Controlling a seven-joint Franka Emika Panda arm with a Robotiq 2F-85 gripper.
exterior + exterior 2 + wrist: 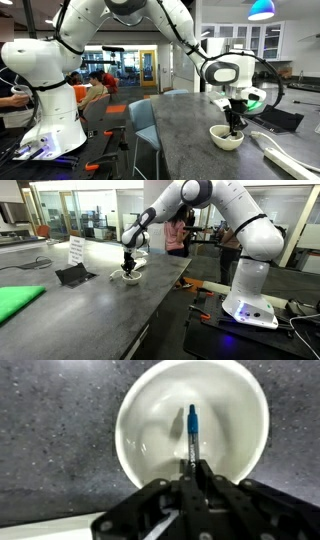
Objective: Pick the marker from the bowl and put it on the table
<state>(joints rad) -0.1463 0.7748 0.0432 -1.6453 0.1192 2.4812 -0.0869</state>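
My gripper needs to put the marker down on the bare table (203,156) between the bowl and the chair, close to the bowl.
The cream-white bowl (160,420) sits on the dark speckled table (50,420). The marker (191,430), thin and silver-grey with a blue cap, points up across the inside of the bowl. My gripper (190,472) is straight above the bowl, its fingers shut on the marker's near end. In both exterior views the gripper (234,122) (128,268) reaches down into the bowl (226,140) (133,278); the marker is too small to make out there.
A black flat tray (285,120) (72,275) lies beside the bowl. A long white object (285,152) lies near the table edge. A green board (18,302) and a white sign card (76,248) are on the table (90,315). Chairs (145,130) stand alongside.
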